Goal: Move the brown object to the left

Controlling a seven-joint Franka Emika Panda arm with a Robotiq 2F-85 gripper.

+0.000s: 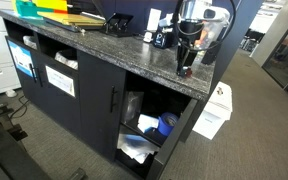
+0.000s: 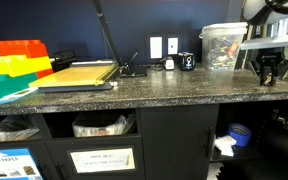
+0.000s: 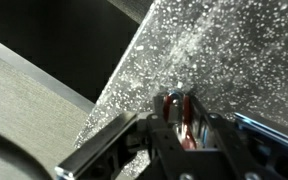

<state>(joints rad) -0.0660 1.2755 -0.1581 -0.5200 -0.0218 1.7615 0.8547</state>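
My gripper is to move the brown object. Next, I let go of it on the countertop (image 1: 112, 46) between the paper cutter and the small dark gadget.
My gripper (image 1: 187, 66) is at the right end of the dark speckled countertop (image 1: 104, 50), fingertips down at the surface near the front corner; it also shows in an exterior view (image 2: 267, 76). In the wrist view the fingers (image 3: 178, 106) are close together, with a small reddish-brown lump, the brown object (image 3: 187, 131), pinched between them. The brown object is small in both exterior views, held between the fingertips.
A clear plastic bucket (image 2: 224, 48) stands just behind the gripper. A small dark gadget (image 2: 186, 61) sits near the wall sockets. A paper cutter (image 2: 79, 75) and coloured trays (image 2: 14, 65) are at the counter's far end. The counter edge (image 3: 114, 95) is close to the fingers.
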